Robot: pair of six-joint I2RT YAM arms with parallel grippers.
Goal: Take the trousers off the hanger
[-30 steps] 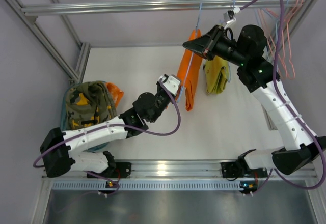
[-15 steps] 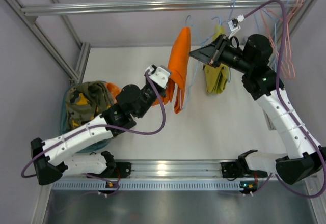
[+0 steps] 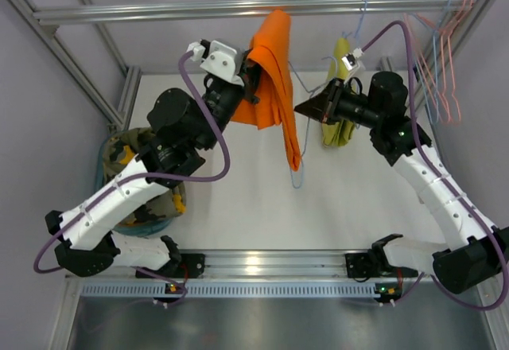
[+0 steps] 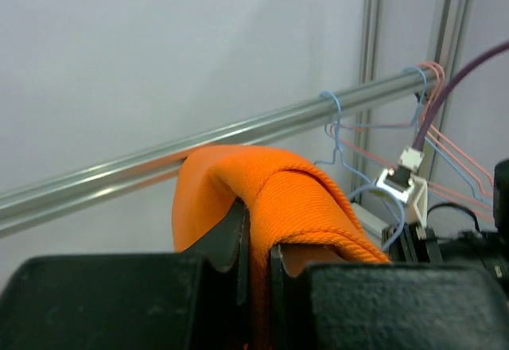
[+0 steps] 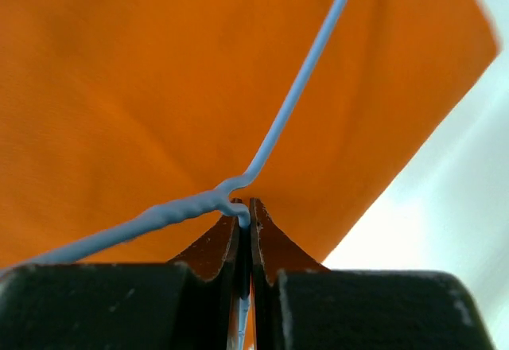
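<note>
Next, I let go of the orange trousers, now lifted high near the rail, with my left gripper on top of the camouflage garment in the basket (image 3: 150, 154).
The orange trousers (image 3: 274, 64) are lifted high near the rail, and my left gripper (image 3: 253, 79) is shut on a fold of them. From there the cloth drapes down to the right. In the left wrist view the orange trousers (image 4: 278, 191) bulge over the left gripper (image 4: 258, 246). The light-blue wire hanger (image 3: 297, 176) runs along the cloth's right edge, its lower end showing below the hem. My right gripper (image 3: 306, 107) is shut on its wire. The right wrist view shows the hanger (image 5: 294, 99) pinched in the right gripper (image 5: 245, 223) in front of the orange trousers (image 5: 159, 87).
A yellow-green garment (image 3: 338, 123) hangs just behind the right gripper. Pink hangers (image 3: 441, 56) crowd the rail's right end. The metal rail (image 3: 159, 9) spans the back. A camouflage garment (image 3: 119, 153) lies in a basket at the left, partly under my left arm.
My left gripper has swung up and left toward the rail, pulling the trousers with it. The right gripper has dropped a little with the hanger, which now hangs lower.
</note>
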